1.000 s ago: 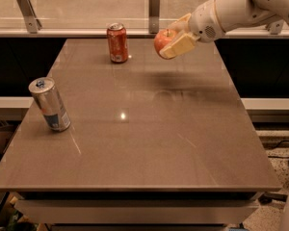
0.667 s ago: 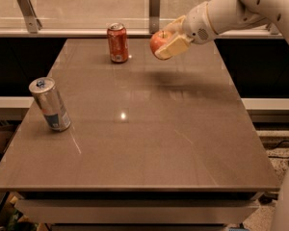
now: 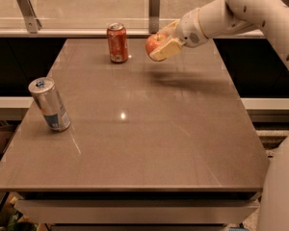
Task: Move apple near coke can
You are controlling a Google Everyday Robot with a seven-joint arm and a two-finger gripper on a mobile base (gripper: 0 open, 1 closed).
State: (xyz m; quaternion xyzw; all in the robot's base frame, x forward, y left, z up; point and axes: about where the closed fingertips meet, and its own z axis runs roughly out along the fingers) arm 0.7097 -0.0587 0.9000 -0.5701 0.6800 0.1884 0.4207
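Observation:
The apple, now in the air above the table, will be let go by my gripper on the brown table point(image 3: 141, 58) close beside the red coke can, on my arm's side.
The red coke can point(image 3: 117, 43) stands upright near the table's far edge, left of centre. My gripper point(image 3: 161, 43) reaches in from the upper right and is shut on the red-orange apple point(image 3: 154, 43), holding it in the air above the table, a short way to the right of the coke can. The apple sits between the two pale fingers point(image 3: 165, 50), with its left side showing. The apple and the can are apart.
A taller silver can with blue markings point(image 3: 49, 104) stands near the table's left edge. The brown table point(image 3: 149, 138) has a glass railing with metal posts point(image 3: 154, 9) behind its far edge. My white arm point(image 3: 260, 13) spans the upper right.
My gripper has carried the apple leftward, closer to the coke can. Both cans have not moved.

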